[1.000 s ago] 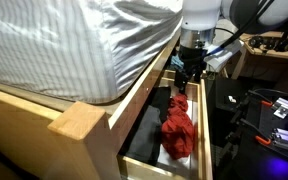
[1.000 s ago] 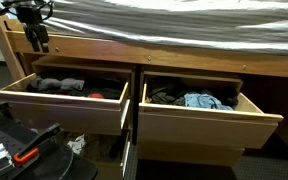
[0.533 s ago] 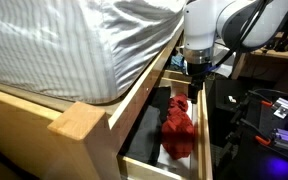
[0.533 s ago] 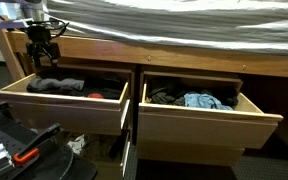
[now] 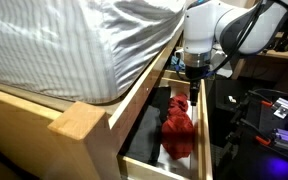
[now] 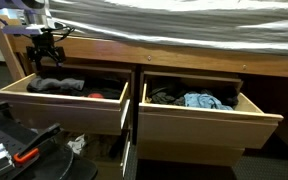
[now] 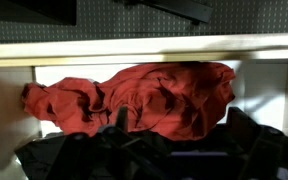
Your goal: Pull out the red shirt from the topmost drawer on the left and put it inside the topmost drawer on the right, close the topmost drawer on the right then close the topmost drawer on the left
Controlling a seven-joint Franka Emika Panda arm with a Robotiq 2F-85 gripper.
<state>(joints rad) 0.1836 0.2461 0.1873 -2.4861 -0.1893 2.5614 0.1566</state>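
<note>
The red shirt's far narrow end (image 5: 178,106) (image 7: 79,103), beside the black garment, is the next place my gripper needs to go down to and close on.
The red shirt (image 7: 144,95) lies crumpled in the topmost left drawer (image 6: 54,108), partly on a long black garment (image 7: 74,155). In an exterior view the shirt (image 5: 179,128) fills the drawer's near half, and from the front only a small patch of the red shirt (image 6: 96,96) shows. My gripper (image 5: 192,78) hangs open just above the shirt's far end, over the drawer's back part (image 6: 46,62). In the wrist view the gripper (image 7: 181,125) has its dark fingers (image 7: 121,118) open below the middle of the picture, over the lower edge of the red cloth, holding nothing. The topmost right drawer (image 6: 209,120) stands pulled out.
A striped mattress (image 5: 64,45) overhangs the bed frame (image 5: 79,120) above both drawers. The right drawer holds a blue cloth (image 6: 199,100) and dark clothes. A dark table with tools (image 5: 269,110) stands next to the left drawer.
The gripper has come down from beside the bed frame and shifted over the open left drawer, closer to the red shirt. Its jaws stayed open. The clothes have not moved.
</note>
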